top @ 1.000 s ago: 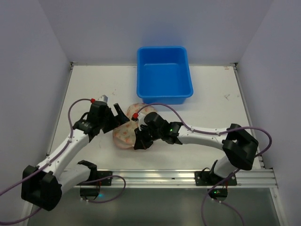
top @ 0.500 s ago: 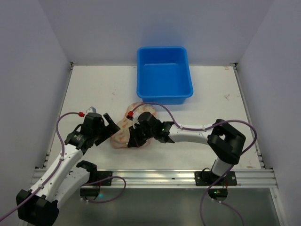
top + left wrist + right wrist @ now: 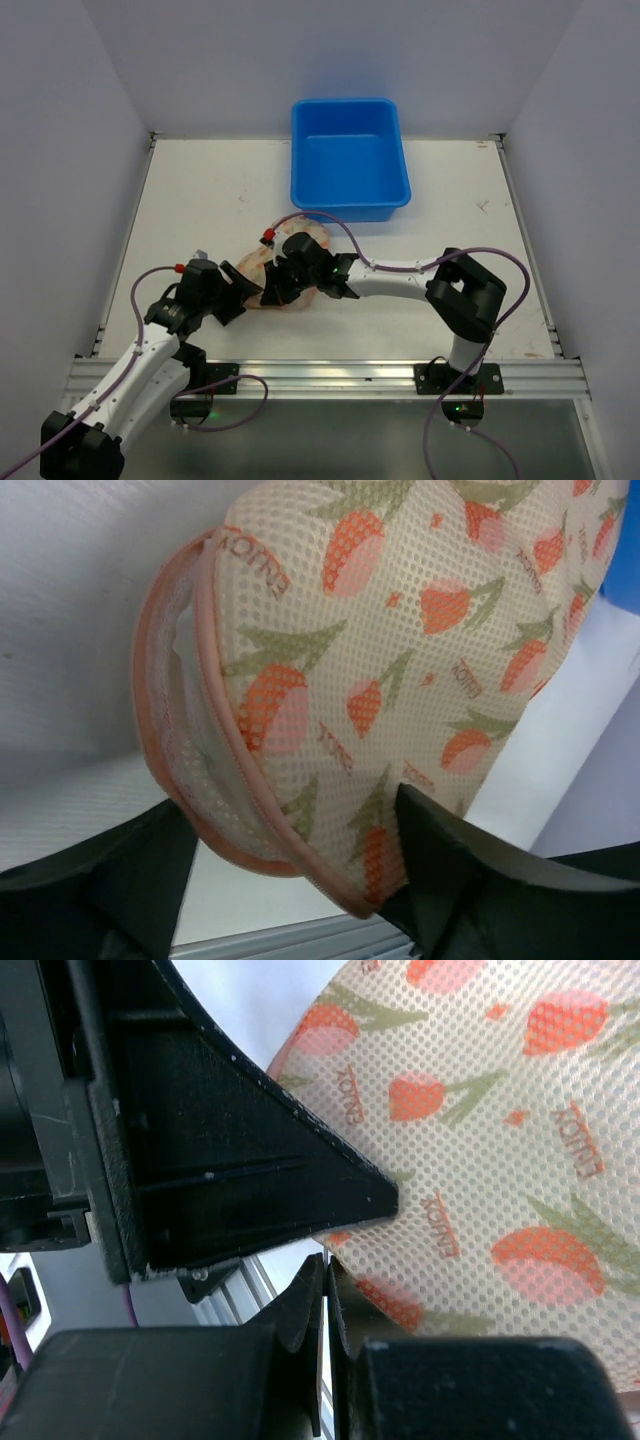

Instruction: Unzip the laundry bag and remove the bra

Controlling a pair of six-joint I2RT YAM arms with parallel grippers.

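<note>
My left gripper crowds the zip pull at the laundry bag's near corner, so it should back off and take the parted pink edging (image 3: 262,788) behind the pull.
The laundry bag (image 3: 258,266), cream mesh with orange print and pink edging, lies at the table's near middle between both grippers. In the left wrist view the bag (image 3: 400,630) fills the frame, and its pink edging is parted at the left, showing white inside. My left gripper (image 3: 240,290) is open with the bag's near end between its fingers (image 3: 295,810). My right gripper (image 3: 272,292) rests against the bag (image 3: 500,1160), jaws shut (image 3: 325,1260) on a thin metal sliver, seemingly the zip pull. The bra is hidden.
A blue plastic tub (image 3: 350,104) stands at the back middle, just beyond the bag. The metal rail (image 3: 330,375) runs along the near edge. White walls close in the table at the left, right and back.
My left arm has drawn back toward the near left. My right gripper has moved left along the bag. The bag has shifted left with them.
</note>
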